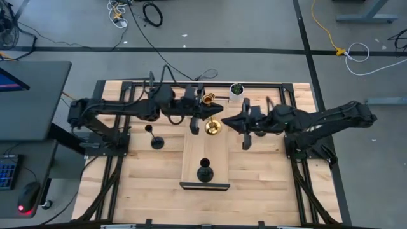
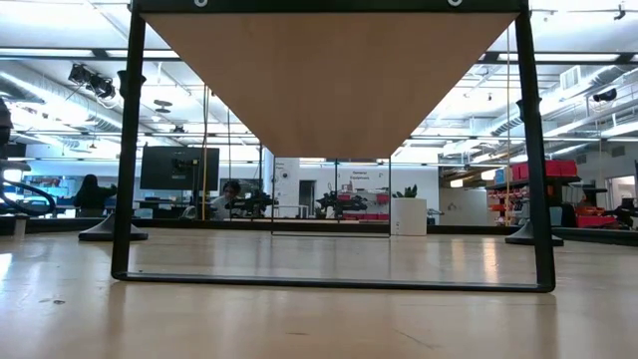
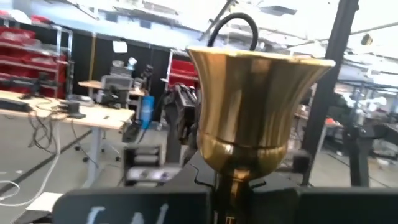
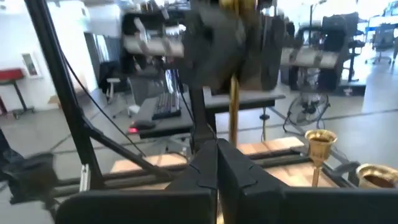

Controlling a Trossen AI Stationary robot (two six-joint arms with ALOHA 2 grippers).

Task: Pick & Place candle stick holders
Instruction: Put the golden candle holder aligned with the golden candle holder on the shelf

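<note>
My shut right fingers front the held gold holder's stem; next I open them, then grasp the stem (image 4: 233, 127) below my left gripper.
My left gripper (image 1: 206, 118) is shut on a shiny gold candle stick holder (image 1: 212, 128) over the far end of a raised wooden shelf (image 1: 191, 159). Its cup (image 3: 258, 106) fills the left wrist view. My right gripper (image 1: 224, 121) is shut, and its fingertips (image 4: 211, 155) stand just in front of the same holder's stem (image 4: 233, 106). A second gold holder (image 1: 208, 98) stands on its base on the shelf behind. A black holder (image 1: 204, 172) stands on the shelf, and another black one (image 1: 154, 138) stands on the table to the left. My left gripper pinches the gold holder's thin stem (image 3: 233, 186) just under the cup between its two fingers. The fingers come level from the table's left and lie across the stem. The holder is upright with its cup up. My right gripper: I cannot tell whether it touches the stem.
A small white pot with a green plant (image 1: 236, 91) stands at the far edge. A further gold cup (image 4: 373, 177) shows at the edge of the right wrist view. The shelf rests on a black frame (image 2: 128, 150). A desk with a keyboard and mouse (image 1: 28, 197) is on the left.
</note>
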